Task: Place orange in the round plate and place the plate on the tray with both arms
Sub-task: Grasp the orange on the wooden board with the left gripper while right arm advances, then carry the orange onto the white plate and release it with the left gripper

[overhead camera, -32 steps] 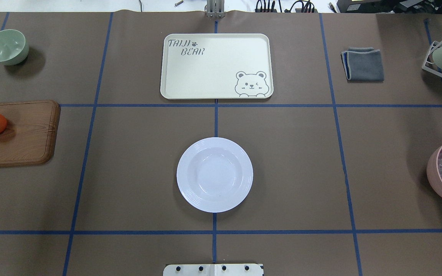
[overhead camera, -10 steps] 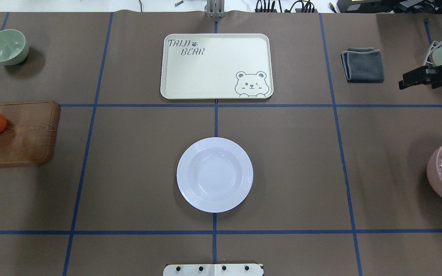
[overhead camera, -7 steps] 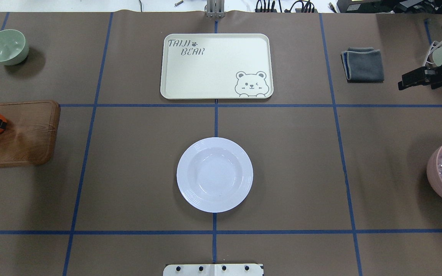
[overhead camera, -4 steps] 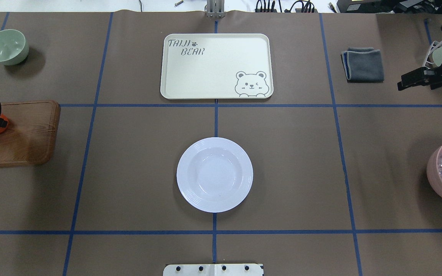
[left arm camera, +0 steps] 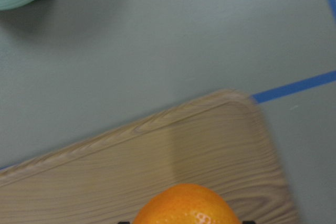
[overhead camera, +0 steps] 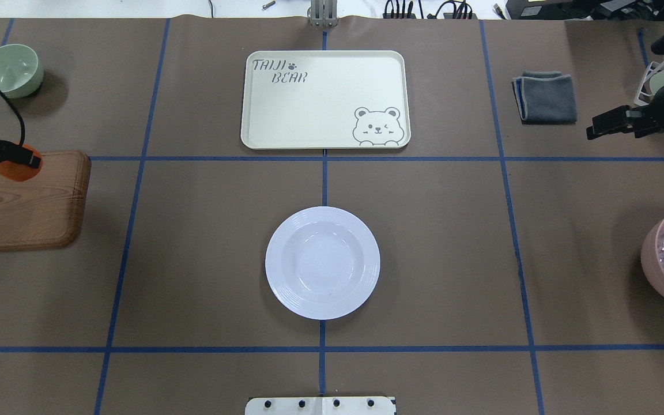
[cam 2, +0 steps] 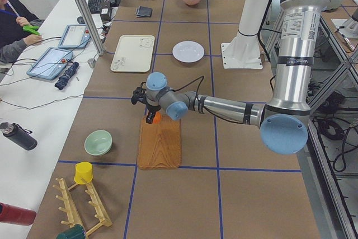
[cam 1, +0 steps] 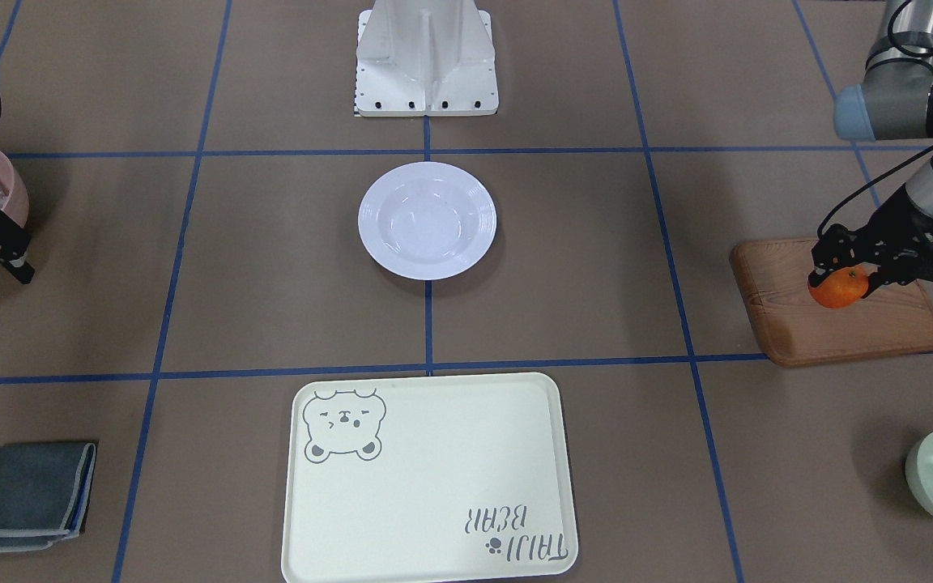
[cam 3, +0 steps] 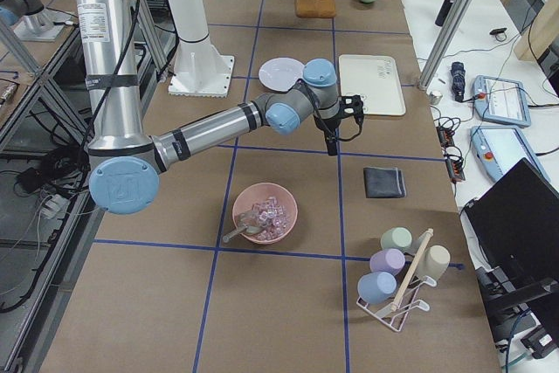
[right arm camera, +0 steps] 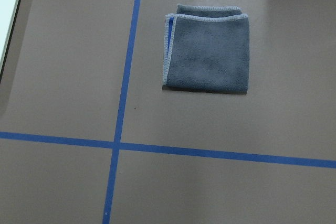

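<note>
My left gripper is to let go of the orange near the middle of the white round plate (cam 1: 434, 225).
The orange (cam 1: 837, 290) hangs just above the far edge of the brown wooden board (cam 1: 847, 328), and my left gripper (cam 1: 841, 274) is shut on it. The left wrist view shows the orange (left arm camera: 186, 207) at its bottom edge, over the board's corner. The white round plate (overhead camera: 322, 262) sits empty at the table's middle, near the robot's base. Beyond it lies the cream tray (overhead camera: 309, 109), also empty. My right gripper (overhead camera: 597, 127) hovers open at the right side, close to the grey cloth (overhead camera: 545, 96), holding nothing.
A pale green bowl (overhead camera: 9, 69) stands at the far left. At the right edge are a pink bowl (overhead camera: 663, 265) with clear pieces and a cup rack (cam 3: 397, 281). A person sits at the table's far side in the exterior left view.
My left gripper has closed on the orange, lifted it off the board and carried it a little toward the middle. The right gripper has moved a good way toward the middle.
</note>
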Tool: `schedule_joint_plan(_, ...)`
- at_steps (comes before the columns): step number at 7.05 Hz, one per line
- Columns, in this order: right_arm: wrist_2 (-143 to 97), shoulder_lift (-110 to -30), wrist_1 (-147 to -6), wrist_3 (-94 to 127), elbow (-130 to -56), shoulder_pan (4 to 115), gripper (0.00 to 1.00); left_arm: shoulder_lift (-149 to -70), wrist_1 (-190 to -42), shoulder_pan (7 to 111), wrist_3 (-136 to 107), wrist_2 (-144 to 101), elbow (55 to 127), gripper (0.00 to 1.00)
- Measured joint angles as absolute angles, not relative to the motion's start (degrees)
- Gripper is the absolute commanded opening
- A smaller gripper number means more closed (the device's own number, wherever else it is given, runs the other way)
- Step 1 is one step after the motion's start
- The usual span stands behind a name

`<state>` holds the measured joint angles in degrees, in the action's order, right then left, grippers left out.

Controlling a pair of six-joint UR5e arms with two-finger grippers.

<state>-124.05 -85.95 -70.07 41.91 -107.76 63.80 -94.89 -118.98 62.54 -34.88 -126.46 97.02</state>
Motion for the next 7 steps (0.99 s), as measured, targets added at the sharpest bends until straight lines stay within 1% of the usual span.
schedule_joint_plan(1, -123.58, -85.59, -67.79, 45.41, -107.70, 62.32, 1.00, -98.13, -113.63, 60.30, -40.73, -125.34, 101.10, 0.00)
schedule_joint_plan(3, -120.62, -83.87, -63.47, 55.44, -107.67, 58.66, 1.00, -106.62, -105.92, 52.15, -53.60, -120.32, 103.95, 0.00)
schedule_joint_plan(5, -116.39, -81.28, -62.30, 64.89, -107.74, 54.60, 1.00, -119.98, -91.36, 42.03, -63.56, -112.14, 103.93, 0.00)
schedule_joint_plan(7, -110.24, -78.21, -62.16, 73.98, -107.83, 49.91, 1.00, -128.48, -85.60, 33.71, -72.31, -106.23, 101.56, 0.00)
